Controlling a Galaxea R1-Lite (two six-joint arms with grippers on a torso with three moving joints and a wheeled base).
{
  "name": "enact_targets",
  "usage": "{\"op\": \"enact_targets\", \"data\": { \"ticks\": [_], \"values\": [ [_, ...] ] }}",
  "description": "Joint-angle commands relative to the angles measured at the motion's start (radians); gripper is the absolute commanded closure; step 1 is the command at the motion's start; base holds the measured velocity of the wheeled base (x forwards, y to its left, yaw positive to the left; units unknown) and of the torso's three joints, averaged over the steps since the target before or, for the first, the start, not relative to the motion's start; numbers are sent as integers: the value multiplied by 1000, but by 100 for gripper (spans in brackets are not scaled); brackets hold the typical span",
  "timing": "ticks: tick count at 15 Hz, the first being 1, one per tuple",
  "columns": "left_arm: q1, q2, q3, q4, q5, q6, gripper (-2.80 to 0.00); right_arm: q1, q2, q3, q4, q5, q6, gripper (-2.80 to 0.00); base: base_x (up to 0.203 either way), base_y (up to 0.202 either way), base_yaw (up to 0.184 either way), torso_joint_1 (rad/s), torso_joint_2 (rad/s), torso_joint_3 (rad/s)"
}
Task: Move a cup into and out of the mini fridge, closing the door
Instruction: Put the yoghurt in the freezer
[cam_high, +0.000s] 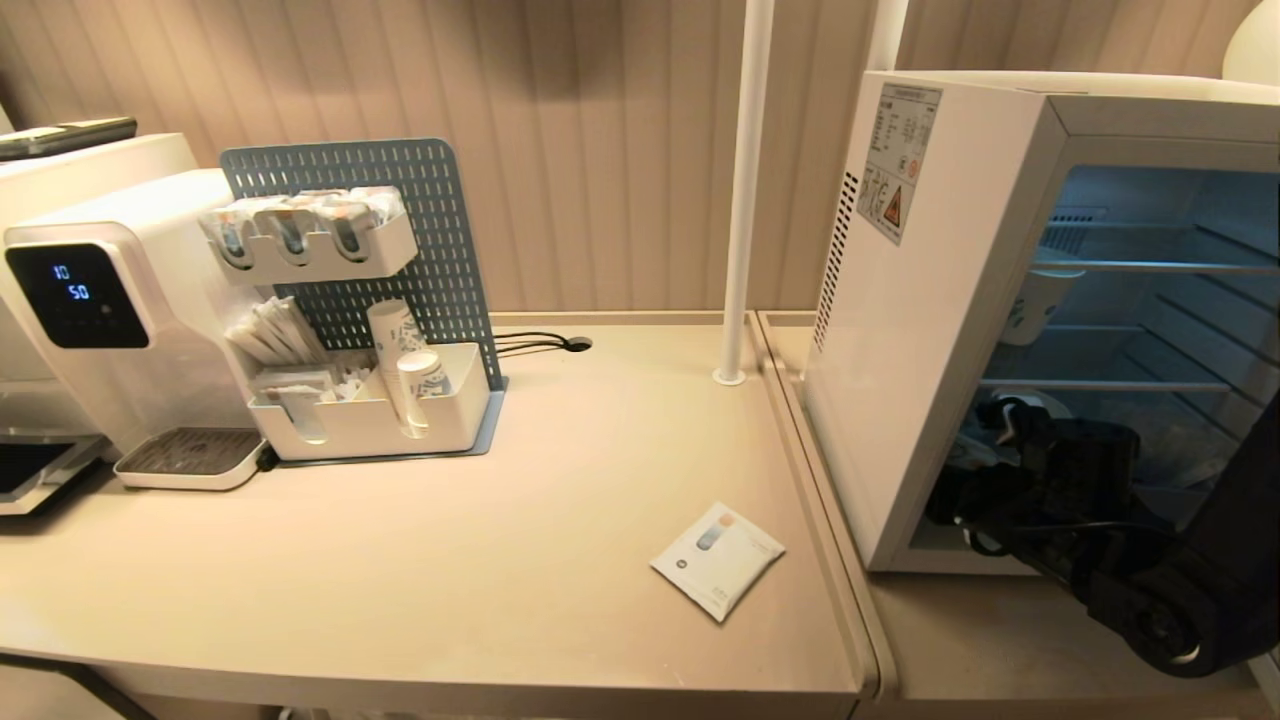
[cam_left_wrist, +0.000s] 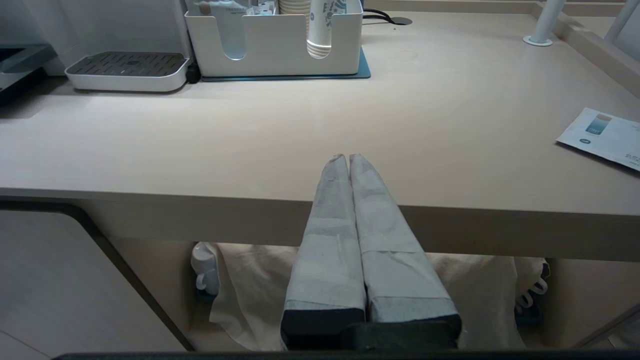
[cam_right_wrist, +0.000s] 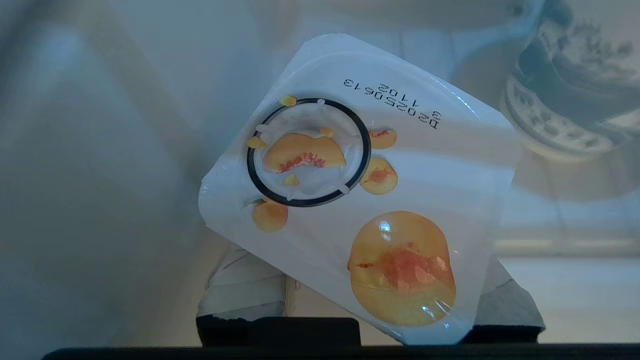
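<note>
My right gripper has the cup to put down. Next, I set it on the mini fridge's bottom near its side (cam_high: 976, 458), under the lower wire shelf.
The mini fridge (cam_high: 930, 330) stands open at the right of the counter, and its door is out of view. My right arm reaches into its lowest compartment, where the right gripper (cam_high: 1005, 425) sits under the lower wire shelf. In the right wrist view the cup (cam_right_wrist: 360, 190) fills the frame. Its flat sealed top is white with orange peach pictures. The right gripper (cam_right_wrist: 370, 270) is shut on it, with a taped finger (cam_right_wrist: 245, 285) showing on either side below the lid. My left gripper (cam_left_wrist: 348, 157) is shut and holds nothing, parked at the counter's front edge.
A patterned paper cup (cam_high: 1035, 300) stands on a fridge shelf above my right gripper. On the counter are a water dispenser (cam_high: 100, 320), a white organiser with a pegboard (cam_high: 370, 400), a white post (cam_high: 745, 190) and a flat packet (cam_high: 718, 558).
</note>
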Motion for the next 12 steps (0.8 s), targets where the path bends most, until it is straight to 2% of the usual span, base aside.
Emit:
{"op": "enact_targets", "data": {
  "ticks": [1, 6, 12],
  "values": [
    [1, 0, 2, 0, 0, -1, 0, -6, 8, -11, 6, -1, 0, 0, 0, 0, 0, 0, 0, 0],
    [1, 0, 2, 0, 1, -1, 0, -43, 89, -66, 9, 15, 8, 0, 0, 0, 0, 0, 0, 0],
    [1, 0, 2, 0, 0, -1, 0, -51, 76, -67, 19, 34, 12, 0, 0, 0, 0, 0, 0, 0]
  ]
}}
